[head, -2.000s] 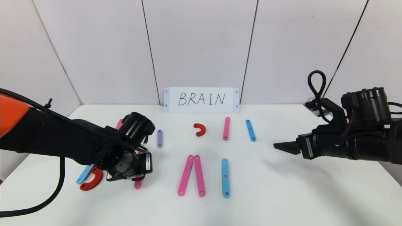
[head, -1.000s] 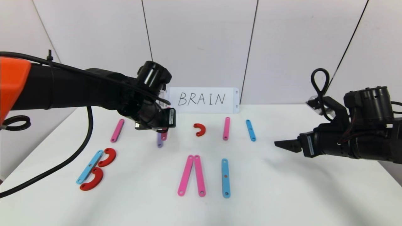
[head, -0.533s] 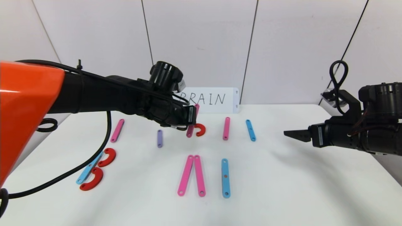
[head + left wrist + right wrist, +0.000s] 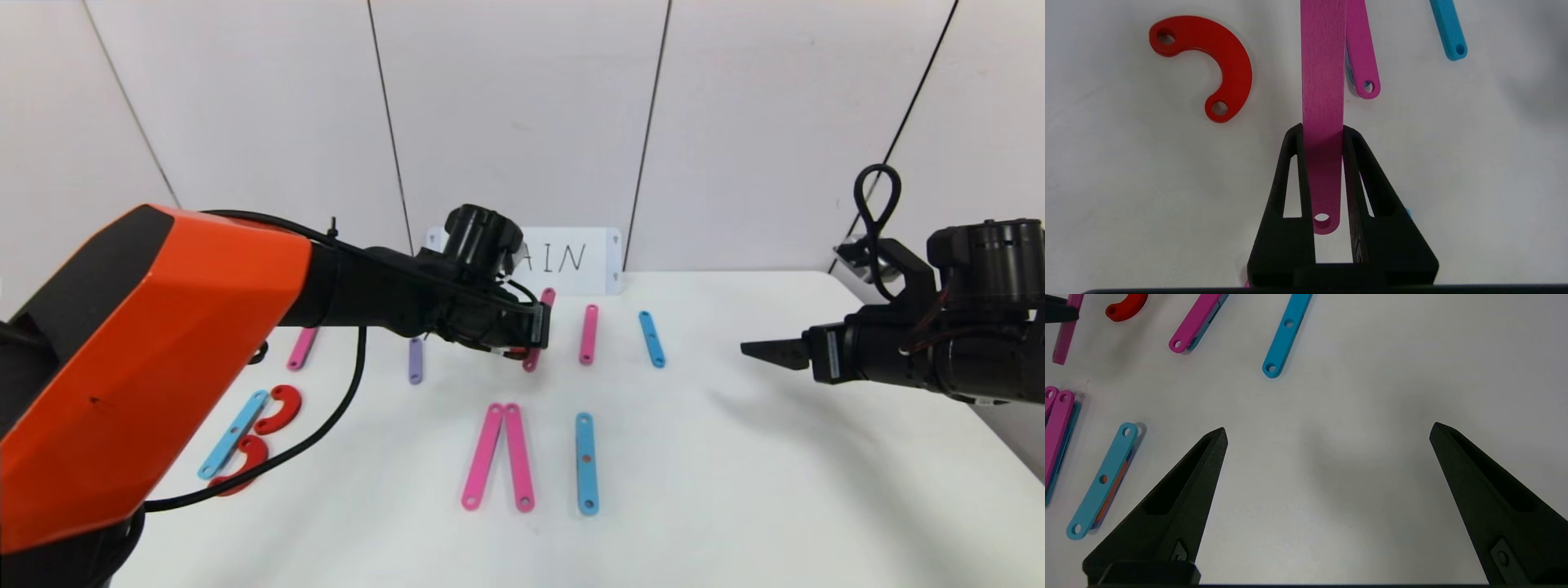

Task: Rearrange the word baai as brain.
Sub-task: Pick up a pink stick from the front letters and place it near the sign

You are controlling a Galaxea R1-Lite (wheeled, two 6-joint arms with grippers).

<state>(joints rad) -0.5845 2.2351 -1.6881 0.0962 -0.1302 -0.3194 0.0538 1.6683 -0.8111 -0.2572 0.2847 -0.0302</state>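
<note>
Next, my left gripper sets down and lets go of the pink piece on the table [image 4: 550, 362] [image 4: 1305, 117] between the red half-ring and the loose pink piece.
My left gripper [image 4: 535, 331] is shut on a pink strip [image 4: 540, 327] and holds it just above the table at the back middle. In the left wrist view the pink strip [image 4: 1323, 81] runs out between the black fingers [image 4: 1300, 163], and a red half-ring [image 4: 1208, 61] lies beside it. That half-ring is almost hidden behind the gripper in the head view. Other pieces of the word lie flat: a blue strip with two red curves [image 4: 277, 408] at the left and a pair of pink strips [image 4: 498, 457]. My right gripper [image 4: 755, 351] hovers open on the right, holding nothing [image 4: 1329, 430].
A white card [image 4: 575, 260] with handwriting stands at the back, half hidden by my left arm. Loose strips lie near it: pink [image 4: 589, 333], blue [image 4: 651, 338], purple [image 4: 415, 360] and pink at far left [image 4: 300, 349]. A blue strip [image 4: 586, 463] lies front centre.
My left arm has lifted the pink strip from the front left and carried it back and rightwards, past the purple strip to the red half-ring. The right arm has drawn back slightly.
</note>
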